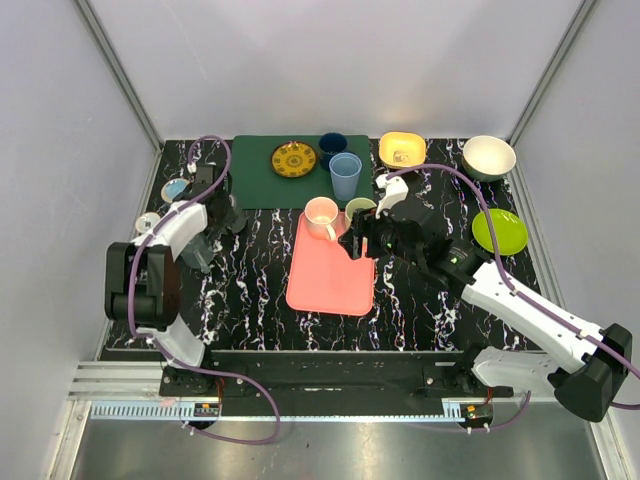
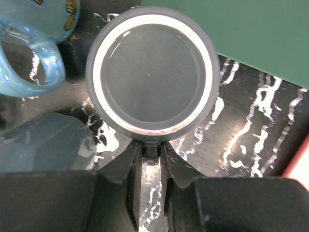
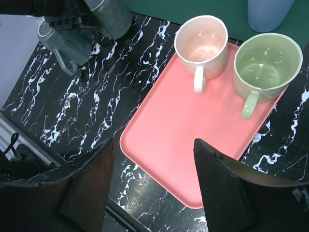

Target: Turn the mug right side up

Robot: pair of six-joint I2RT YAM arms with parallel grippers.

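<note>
The grey mug, now upside down on the black marble table, will be put down by my left gripper on the bare black marble [image 1: 250, 243] beside the pink tray.
A grey mug [image 2: 152, 70] is held upside down over the black marble table, its white-ringed base facing up, next to the green mat [image 2: 260, 38]. My left gripper [image 2: 151, 152] is shut on its handle, with the fingers [image 2: 126, 169] pinching it from both sides. The mug also shows in the top view [image 1: 236, 216] and in the right wrist view [image 3: 113, 17]. My right gripper [image 3: 154, 183] is open and empty above the pink tray [image 3: 169, 125], and it also shows in the top view [image 1: 358, 246].
A pink mug [image 3: 200, 41] and a green mug [image 3: 265, 60] stand upright on the tray. A light blue mug [image 2: 29, 48] stands beside the grey one. A blue cup [image 1: 345, 175], a yellow plate [image 1: 293, 159], bowls [image 1: 402, 149] and a green plate [image 1: 499, 231] stand at the back and right.
</note>
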